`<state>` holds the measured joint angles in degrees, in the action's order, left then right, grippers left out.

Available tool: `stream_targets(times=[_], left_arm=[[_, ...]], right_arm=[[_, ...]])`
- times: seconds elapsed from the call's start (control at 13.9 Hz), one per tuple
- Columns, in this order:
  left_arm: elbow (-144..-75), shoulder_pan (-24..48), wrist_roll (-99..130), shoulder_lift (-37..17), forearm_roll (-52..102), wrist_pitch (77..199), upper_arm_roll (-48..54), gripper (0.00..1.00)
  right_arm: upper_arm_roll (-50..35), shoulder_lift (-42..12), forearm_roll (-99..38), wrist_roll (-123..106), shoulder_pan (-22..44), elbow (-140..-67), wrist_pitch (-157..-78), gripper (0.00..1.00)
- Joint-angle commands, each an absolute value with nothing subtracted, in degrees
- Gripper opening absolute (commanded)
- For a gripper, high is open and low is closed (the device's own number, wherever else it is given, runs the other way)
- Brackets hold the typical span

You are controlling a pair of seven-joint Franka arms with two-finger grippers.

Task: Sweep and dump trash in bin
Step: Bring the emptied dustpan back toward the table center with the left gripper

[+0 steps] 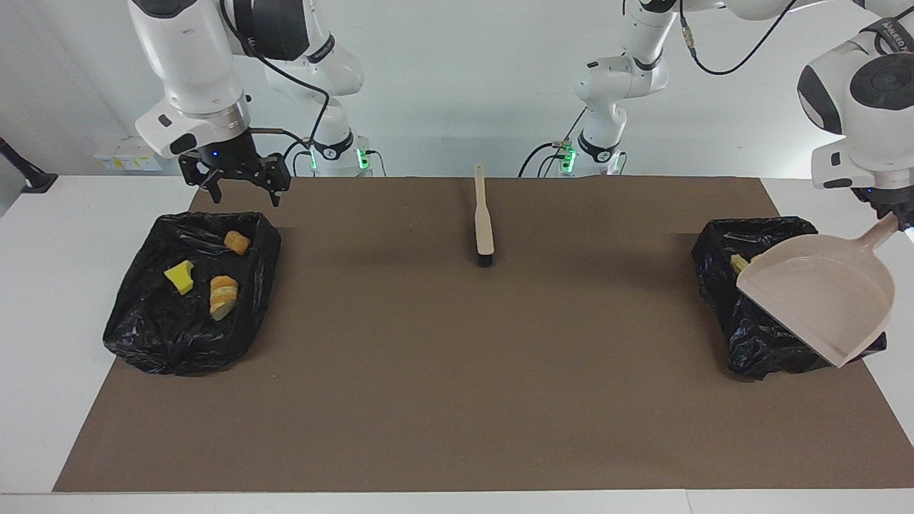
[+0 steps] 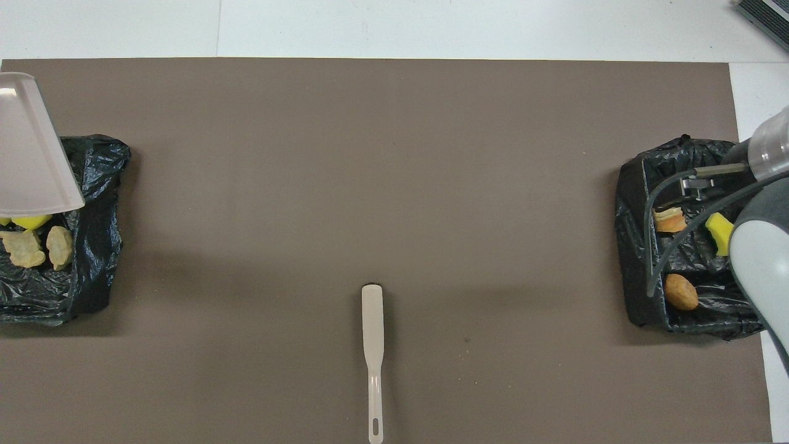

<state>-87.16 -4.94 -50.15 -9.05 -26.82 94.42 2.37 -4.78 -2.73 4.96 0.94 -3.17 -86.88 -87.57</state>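
My left gripper should set the beige dustpan free on the brown mat (image 2: 379, 185) just beyond the head of the beige brush. The dustpan now hangs tilted over the black-lined bin.
My left gripper (image 1: 898, 220) is shut on the handle of the beige dustpan (image 1: 821, 300), which hangs tilted over the black-lined bin (image 1: 750, 343) at the left arm's end. The pan covers most of that bin. One beige lump of trash (image 1: 737, 264) peeks out beside it. From above, the dustpan (image 2: 28, 148) leaves two beige lumps (image 2: 24, 248) and a yellow sponge edge (image 2: 31, 221) showing. My right gripper (image 1: 243, 191) stands open in the air over the other bin (image 1: 143, 335). That bin holds a yellow sponge (image 1: 179, 276), a bread-like lump (image 1: 223, 296) and an orange-brown lump (image 1: 236, 243).
The beige brush (image 1: 484, 221) lies on the brown mat (image 1: 457, 371) midway between the bins, handle toward the robots, and from above the brush (image 2: 373, 345) sits near the robots' edge. White table borders the mat at both ends.
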Motion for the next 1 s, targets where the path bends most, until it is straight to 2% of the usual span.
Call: stream_targets(times=[0.0,0.14,0.36,0.79,0.93], left_arm=[[-87.6,-0.4,-41.1,-6.5,-22.7,88.4,2.8,0.0],[-90.2,2.1,-30.2,-4.8,-14.3,87.4,2.9,0.0],[-93.9,8.9,-18.3,-3.6,-10.3,87.4,2.9,0.0],[-95.2,21.3,-0.9,-7.2,-1.9,97.5,2.9,0.0],[-94.8,25.0,5.5,-11.3,-0.2,102.0,2.9,0.0]], right_arm=[[-4.8,-1.5,2.9,0.2,-4.5,-88.1,-87.5,1.0],[-4.8,0.0,2.9,1.5,-4.9,-90.8,-89.9,1.0],[-4.8,0.4,2.8,1.1,-6.4,-91.8,-91.4,1.0],[-4.8,1.0,2.7,1.4,-6.5,-92.6,-91.2,1.0],[-4.8,1.2,2.7,1.5,-6.5,-93.0,-91.3,1.0]])
